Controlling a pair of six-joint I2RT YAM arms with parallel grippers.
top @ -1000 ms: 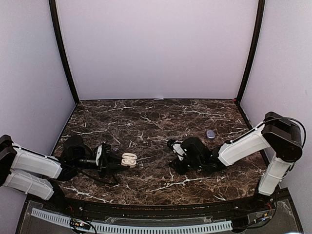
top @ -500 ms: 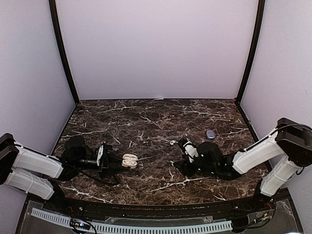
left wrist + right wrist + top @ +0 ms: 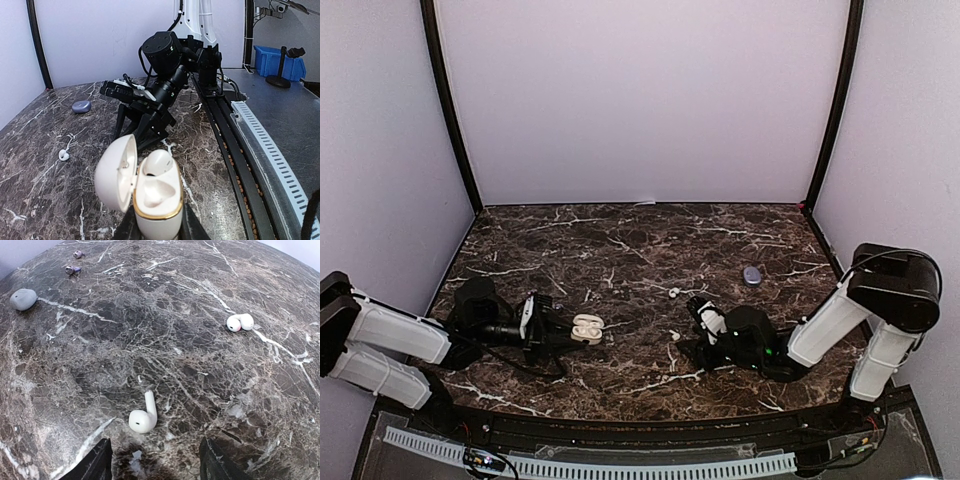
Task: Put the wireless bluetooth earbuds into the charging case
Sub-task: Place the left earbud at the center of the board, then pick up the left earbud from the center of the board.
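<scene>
The nearer loose earbud is beyond the right gripper's open fingers, so the robot should reach forward and close them on the earbud's round head (image 3: pixel 141 422), leaving its stem free.
My left gripper (image 3: pixel 568 332) is shut on the open white charging case (image 3: pixel 585 328) and holds it just above the table. In the left wrist view the gripper (image 3: pixel 157 227) clamps the gold-rimmed case (image 3: pixel 157 202). Its lid (image 3: pixel 116 174) is swung left, and both sockets are empty. My right gripper (image 3: pixel 695 308) is open. In the right wrist view the gripper (image 3: pixel 156 462) stands wide apart just behind a loose white earbud (image 3: pixel 144 417) lying on the marble (image 3: pixel 674 292). A second loose earbud (image 3: pixel 239 322) lies farther off (image 3: pixel 674 335).
A blue-grey pebble-shaped case (image 3: pixel 751 275) lies shut behind the right arm; it also shows in the right wrist view (image 3: pixel 22 299) and the left wrist view (image 3: pixel 81 106). Two tiny purple bits (image 3: pixel 73 270) lie far off. Black posts and pale walls ring the marble table (image 3: pixel 620 240).
The right arm has drawn back to the right and toward the near edge. An earbud now lies free where its fingertips were. The left gripper and the case have barely moved.
</scene>
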